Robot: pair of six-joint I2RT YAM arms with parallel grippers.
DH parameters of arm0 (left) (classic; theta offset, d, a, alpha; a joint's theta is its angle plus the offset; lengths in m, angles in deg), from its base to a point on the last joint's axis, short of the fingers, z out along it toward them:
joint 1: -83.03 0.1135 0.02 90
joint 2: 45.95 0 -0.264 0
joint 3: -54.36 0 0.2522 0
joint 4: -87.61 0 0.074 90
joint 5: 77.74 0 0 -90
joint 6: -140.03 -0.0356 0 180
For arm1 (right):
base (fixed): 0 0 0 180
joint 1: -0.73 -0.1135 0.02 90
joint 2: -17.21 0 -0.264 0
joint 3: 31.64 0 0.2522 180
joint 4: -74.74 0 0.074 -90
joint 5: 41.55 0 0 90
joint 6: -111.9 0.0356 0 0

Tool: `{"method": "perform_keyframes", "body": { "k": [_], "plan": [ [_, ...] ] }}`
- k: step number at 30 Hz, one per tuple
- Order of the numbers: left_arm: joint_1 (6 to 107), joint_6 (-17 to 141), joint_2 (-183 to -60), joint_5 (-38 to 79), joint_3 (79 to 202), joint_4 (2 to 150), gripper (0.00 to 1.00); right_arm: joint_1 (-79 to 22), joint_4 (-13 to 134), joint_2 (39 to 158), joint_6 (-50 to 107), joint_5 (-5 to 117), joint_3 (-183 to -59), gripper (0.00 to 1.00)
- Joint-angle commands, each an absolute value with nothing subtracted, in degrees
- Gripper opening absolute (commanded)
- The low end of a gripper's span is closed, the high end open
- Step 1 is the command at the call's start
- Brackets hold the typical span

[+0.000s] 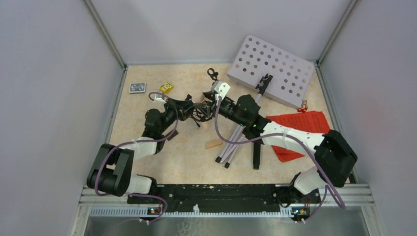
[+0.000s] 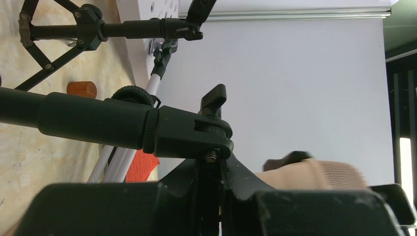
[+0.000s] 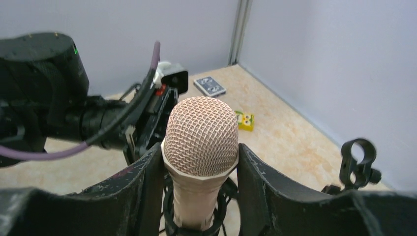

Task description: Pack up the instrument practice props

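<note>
Next, my left gripper sets the small black tripod stand down between the yellow toy and the other black tripod (image 1: 192, 102).
My right gripper (image 3: 199, 148) is shut on the mesh head of a beige microphone (image 3: 199, 130), one finger pressing on each side. The microphone sits upright in a black ring clip. My left gripper (image 2: 212, 168) is shut on the thin bracket under the joint of a small black tripod stand (image 2: 98, 120), and the microphone (image 2: 314, 174) shows just to its right. Both grippers meet mid-table (image 1: 202, 105). The white perforated music desk (image 1: 273, 69) lies at the back right, its silver legs (image 1: 233, 142) pointing toward me. Red pages (image 1: 300, 128) lie under my right arm.
A second black tripod (image 2: 88, 32) stands beyond the held stand. A tan wooden block (image 1: 214, 144) rests beside the silver legs. A card box (image 1: 137, 87) and a yellow toy (image 1: 167, 87) sit at the back left. The second tripod's black clip (image 1: 212, 73) shows near the back wall.
</note>
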State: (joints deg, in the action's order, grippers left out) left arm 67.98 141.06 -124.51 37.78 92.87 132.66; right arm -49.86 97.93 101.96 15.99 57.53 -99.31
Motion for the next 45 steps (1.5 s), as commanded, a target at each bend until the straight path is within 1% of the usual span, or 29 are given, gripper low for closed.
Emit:
{"method": "perform_keyframes", "body": {
  "k": [1,4,10,14,16,20,25,27,31,34,38,42,45],
  "plan": [
    [67.6,137.3,-121.2,38.6,93.6,132.5,0.0,-50.9,102.0,98.6,16.3,59.0,-107.5,0.02],
    [67.6,136.1,-120.2,38.3,93.7,130.6,0.0,-50.9,99.4,98.7,15.4,58.8,-112.8,0.0],
    [67.6,134.9,-119.5,37.7,93.4,128.2,0.0,-51.0,92.3,97.7,14.7,55.7,-123.7,0.0],
    [67.7,133.5,-119.3,37.3,93.6,127.0,0.0,-51.0,87.1,93.9,14.3,51.2,-126.5,0.0],
    [67.7,131.7,-119.0,36.9,94.3,125.2,0.0,-51.0,81.8,91.1,14.2,47.5,-126.6,0.0],
    [67.8,127.5,-118.6,37.5,96.5,121.2,0.0,-50.9,69.1,83.5,15.1,38.3,-125.1,0.0],
    [67.9,125.5,-119.1,38.3,98.3,120.1,0.0,-50.9,50.8,74.3,18.7,26.8,-120.6,0.0],
    [68.0,124.9,-119.6,38.9,99.2,119.7,0.0,-51.0,42.9,71.3,23.7,21.5,-119.2,0.0],
    [68.2,123.2,-120.4,40.3,100.3,120.9,0.0,-51.0,25.9,67.8,33.5,17.3,-117.3,0.0],
    [68.2,121.9,-120.2,40.4,100.8,121.2,0.0,-50.9,14.0,67.4,41.1,17.0,-116.3,0.0],
    [68.4,121.2,-120.2,41.2,101.7,120.2,0.0,-50.3,4.6,68.3,48.7,19.5,-113.6,0.0],
    [68.5,120.9,-120.4,42.3,102.1,119.6,0.0,-46.9,5.0,68.8,49.3,20.6,-108.1,0.0],
    [68.6,121.0,-120.4,42.8,102.0,119.1,0.0,-38.8,8.5,70.1,48.7,26.4,-102.8,0.0]
  ]
}}
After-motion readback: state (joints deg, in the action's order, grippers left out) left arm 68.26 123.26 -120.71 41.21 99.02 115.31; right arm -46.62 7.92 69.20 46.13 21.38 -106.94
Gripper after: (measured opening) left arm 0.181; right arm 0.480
